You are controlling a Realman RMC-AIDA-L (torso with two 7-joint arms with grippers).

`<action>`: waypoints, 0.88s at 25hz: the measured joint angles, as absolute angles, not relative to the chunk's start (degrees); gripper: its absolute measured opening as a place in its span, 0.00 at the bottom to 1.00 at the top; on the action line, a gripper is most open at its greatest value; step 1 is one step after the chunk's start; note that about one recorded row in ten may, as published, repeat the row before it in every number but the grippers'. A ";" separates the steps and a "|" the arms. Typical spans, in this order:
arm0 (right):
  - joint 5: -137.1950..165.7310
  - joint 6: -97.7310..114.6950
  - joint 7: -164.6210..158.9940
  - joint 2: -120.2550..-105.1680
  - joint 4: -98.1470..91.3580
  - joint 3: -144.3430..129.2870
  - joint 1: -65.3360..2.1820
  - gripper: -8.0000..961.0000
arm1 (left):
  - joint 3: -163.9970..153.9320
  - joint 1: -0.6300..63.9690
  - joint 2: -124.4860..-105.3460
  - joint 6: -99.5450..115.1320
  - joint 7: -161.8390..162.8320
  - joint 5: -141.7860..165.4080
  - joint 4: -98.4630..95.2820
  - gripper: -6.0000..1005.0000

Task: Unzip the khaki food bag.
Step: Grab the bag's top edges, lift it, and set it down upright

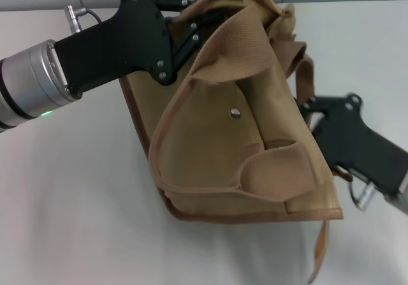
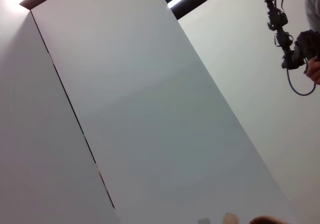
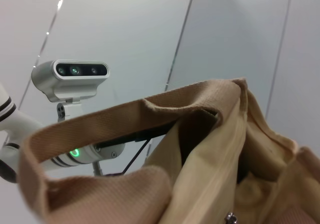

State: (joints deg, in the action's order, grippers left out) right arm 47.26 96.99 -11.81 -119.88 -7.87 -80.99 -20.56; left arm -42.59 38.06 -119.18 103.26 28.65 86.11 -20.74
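The robot's right gripper will release the zipper pull beside the khaki food bag's near corner (image 1: pixel 361 149), above the loose strap.
The khaki food bag (image 1: pixel 242 151) hangs tilted above the white table (image 1: pixel 76 221), its front pocket with the silver snap (image 1: pixel 234 113) facing up and a wide loop handle (image 1: pixel 274 170) folded over the front. My left gripper (image 1: pixel 191 23) reaches into the bunched fabric at the bag's top far corner, and its tip is hidden by the cloth. At the bag's right side my right gripper (image 1: pixel 305 106) is against a side strap, its tip also hidden. The right wrist view shows the bag (image 3: pixel 210 159) close up with a handle arching over it. I cannot see the zipper.
A loose strap (image 1: pixel 319 247) trails off the bag's near right corner. Grey wall panels (image 2: pixel 150 108) fill the left wrist view, with a dark cable rig (image 2: pixel 287 38) high up. The robot's left wrist camera (image 3: pixel 70 78) shows in the right wrist view.
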 joint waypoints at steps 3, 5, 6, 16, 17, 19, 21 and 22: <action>47.40 98.43 -11.38 -119.88 -7.53 -81.03 -18.11 0.02 | -42.60 38.05 -119.17 103.11 28.65 85.90 -20.70 0.08; 47.43 100.86 -10.60 -119.76 -6.49 -80.97 -14.54 0.02 | -42.61 38.01 -119.17 102.97 28.65 85.76 -20.45 0.08; 47.43 100.86 -10.60 -119.76 -6.49 -80.97 -14.54 0.03 | -42.61 38.01 -119.17 102.97 28.65 85.76 -20.45 0.08; 47.28 105.32 -10.14 -119.04 -2.62 -79.41 -7.75 0.04 | -42.63 37.83 -119.18 102.71 28.66 85.24 -20.21 0.08; 47.36 105.34 -10.13 -118.95 -2.53 -79.22 -7.42 0.04 | -42.62 37.80 -119.18 102.70 28.65 85.19 -20.21 0.08; 47.47 105.40 -10.12 -118.63 -1.99 -79.03 -6.72 0.05 | -42.63 37.72 -119.18 102.70 28.65 85.13 -20.21 0.08; 47.46 105.44 -10.11 -118.33 -1.28 -79.01 -6.27 0.05 | -42.63 37.65 -119.18 102.71 28.65 85.12 -20.21 0.08; 47.40 105.51 -10.11 -118.25 -1.12 -78.98 -6.15 0.05 | -42.62 37.65 -119.18 102.71 28.65 85.10 -20.21 0.08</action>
